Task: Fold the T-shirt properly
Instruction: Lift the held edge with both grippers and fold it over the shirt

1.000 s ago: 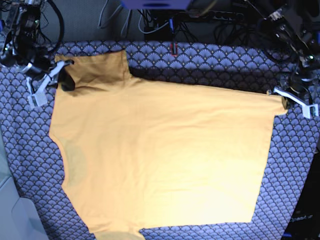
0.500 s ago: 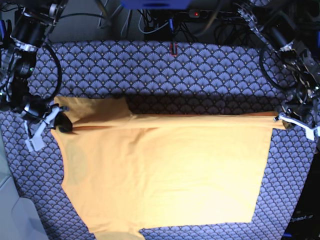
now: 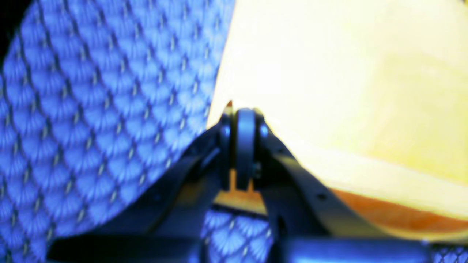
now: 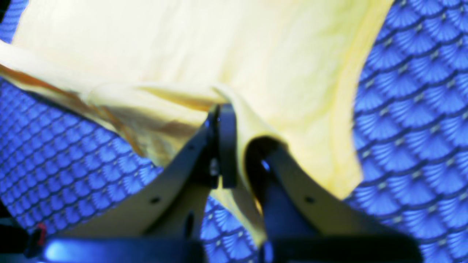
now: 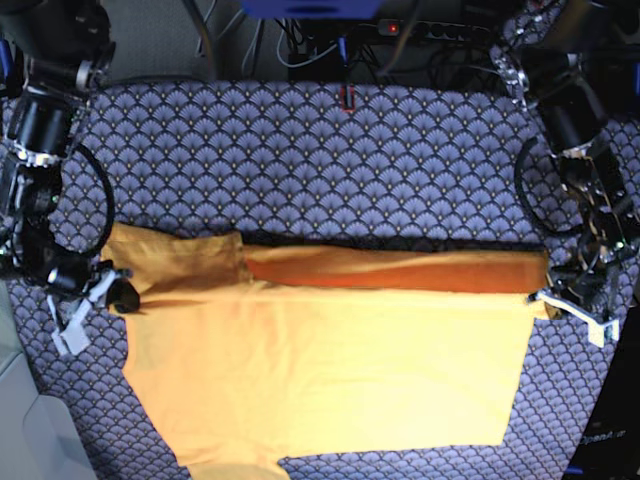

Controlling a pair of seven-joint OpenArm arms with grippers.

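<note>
My left gripper is going to release the T-shirt's lifted corner on the shirt's flat yellow layer (image 5: 529, 307) (image 3: 222, 117), along the shirt's side edge.
The yellow-orange T-shirt (image 5: 330, 370) lies spread on the patterned cloth, and its far edge is lifted and turned over toward the near side. A darker orange band (image 5: 390, 270) shows along the fold. On the right of the base view, my left gripper (image 5: 545, 297) is shut on the shirt's far right corner. The left wrist view shows the left gripper (image 3: 242, 117) pinching the shirt (image 3: 347, 73) at its edge. At the left, my right gripper (image 5: 122, 297) is shut on the fabric near the sleeve. In the right wrist view the shirt (image 4: 182, 44) bunches around the right gripper (image 4: 234, 120).
The blue-grey scallop-patterned cloth (image 5: 300, 150) covers the table. Cables and a power strip (image 5: 430, 30) run along the back edge. A grey surface (image 5: 20, 420) sits at the near left, and a dark object (image 5: 605, 440) at the near right corner.
Both grippers have carried the shirt's far edge toward the near side. The fold line has come closer, more bare cloth shows behind it, and the shirt's shaded underside now faces the camera.
</note>
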